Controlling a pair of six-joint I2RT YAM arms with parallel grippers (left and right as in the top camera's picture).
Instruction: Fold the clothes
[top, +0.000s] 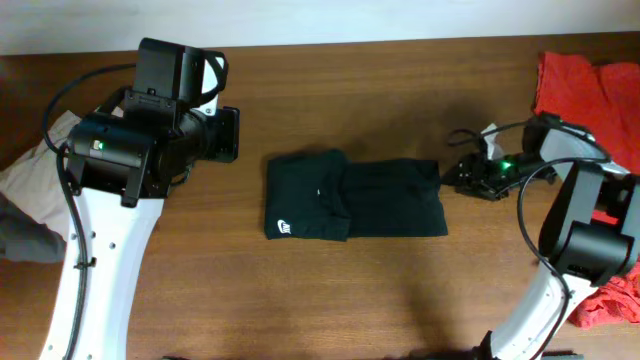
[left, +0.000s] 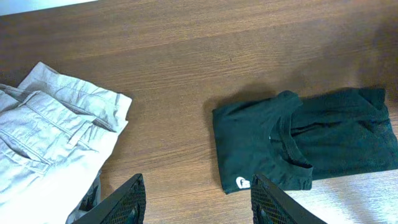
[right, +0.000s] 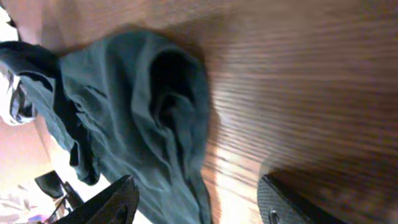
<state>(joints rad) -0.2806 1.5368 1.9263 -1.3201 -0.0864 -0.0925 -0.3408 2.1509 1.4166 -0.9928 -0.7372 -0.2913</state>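
Note:
The black T-shirt's rumpled edge lies loose by my right gripper's open fingers. Next, I pinch its far corner (top: 428, 168) and fold that end over the labelled part.
The black T-shirt (top: 355, 196) lies folded into a flat rectangle in the middle of the table, with a small white label at its near left corner. My left gripper (top: 230, 135) hovers to its upper left; in the left wrist view it (left: 198, 204) is open with bare wood between its fingers (left: 124, 202), the shirt (left: 298, 140) ahead to the right. My right gripper (top: 465, 178) sits low at the shirt's right edge. In the right wrist view it (right: 199, 205) stands open, and a rumpled edge of the shirt (right: 124, 106) runs between the fingers, unpinched.
Beige trousers (left: 50, 143) lie bunched at the table's left edge, also seen from overhead (top: 30, 180). Bright red garments lie at the far right (top: 590, 85) and near right (top: 610, 300). Cables trail from both arms.

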